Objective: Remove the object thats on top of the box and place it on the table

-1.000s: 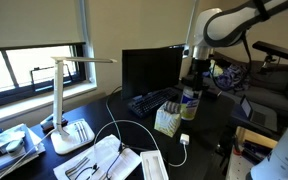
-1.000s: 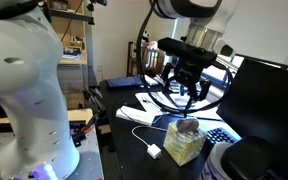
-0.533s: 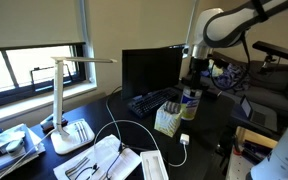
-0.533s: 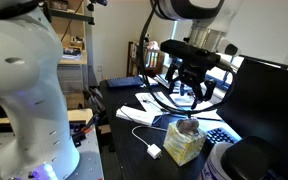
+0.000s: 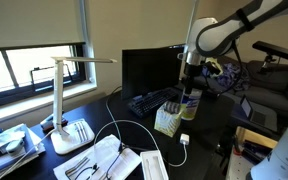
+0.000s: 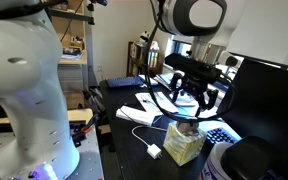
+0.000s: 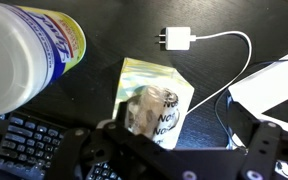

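Next, my gripper should go down to the middle of the crumpled clear wrapper [image 5: 172, 107] [image 7: 152, 110] with dark print on top of the cream-yellow box and close there.
The small cream-yellow patterned box [image 7: 142, 76] stands on the dark table [image 7: 84, 90], and shows in both exterior views [image 5: 166, 122] [image 6: 183, 148]. A crumpled clear wrapper with dark print [image 7: 149, 108] lies on top of the box [image 6: 187, 127]. My gripper [image 7: 184, 150] [image 5: 189, 88] [image 6: 194, 100] is open and hangs above and a little to the side of the box, with its fingers spread and not touching the wrapper. In one exterior view it is over the box, and in the other it is up and to the right of the box, by the canister.
A yellow-labelled canister with a white lid [image 7: 24, 50] [image 5: 189, 106] stands right beside the box. A keyboard [image 7: 24, 150], a white charger [image 7: 179, 38] with its cable, white papers [image 7: 274, 85], a monitor [image 5: 149, 68] and a white lamp [image 5: 64, 100] are around.
The gripper has come down closer to the box and the wrapper. It stays open. The box and the wrapper have not moved.
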`<control>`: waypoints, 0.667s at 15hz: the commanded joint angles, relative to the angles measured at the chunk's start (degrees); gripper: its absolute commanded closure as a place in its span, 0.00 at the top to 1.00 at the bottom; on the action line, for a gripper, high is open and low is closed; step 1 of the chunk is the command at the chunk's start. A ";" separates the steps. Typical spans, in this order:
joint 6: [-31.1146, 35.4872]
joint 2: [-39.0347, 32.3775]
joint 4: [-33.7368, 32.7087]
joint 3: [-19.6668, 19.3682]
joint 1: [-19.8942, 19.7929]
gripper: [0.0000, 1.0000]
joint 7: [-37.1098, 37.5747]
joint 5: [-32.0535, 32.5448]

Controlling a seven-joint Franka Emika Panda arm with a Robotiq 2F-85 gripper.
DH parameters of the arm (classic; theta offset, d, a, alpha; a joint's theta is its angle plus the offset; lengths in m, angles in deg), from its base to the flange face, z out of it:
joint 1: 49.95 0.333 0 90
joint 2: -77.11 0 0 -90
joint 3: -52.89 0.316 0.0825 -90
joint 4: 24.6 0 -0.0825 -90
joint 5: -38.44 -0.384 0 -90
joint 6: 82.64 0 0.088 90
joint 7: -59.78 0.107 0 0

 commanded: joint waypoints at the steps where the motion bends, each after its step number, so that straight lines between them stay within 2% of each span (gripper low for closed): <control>1: 3.66 -5.09 -2.03 -0.18 1.02 1.00 -0.29 -2.41; 6: 4.08 -9.90 -5.02 0.53 1.14 1.00 -1.03 -3.95; 10: 5.76 -12.57 -6.04 1.57 0.47 1.00 1.16 -2.80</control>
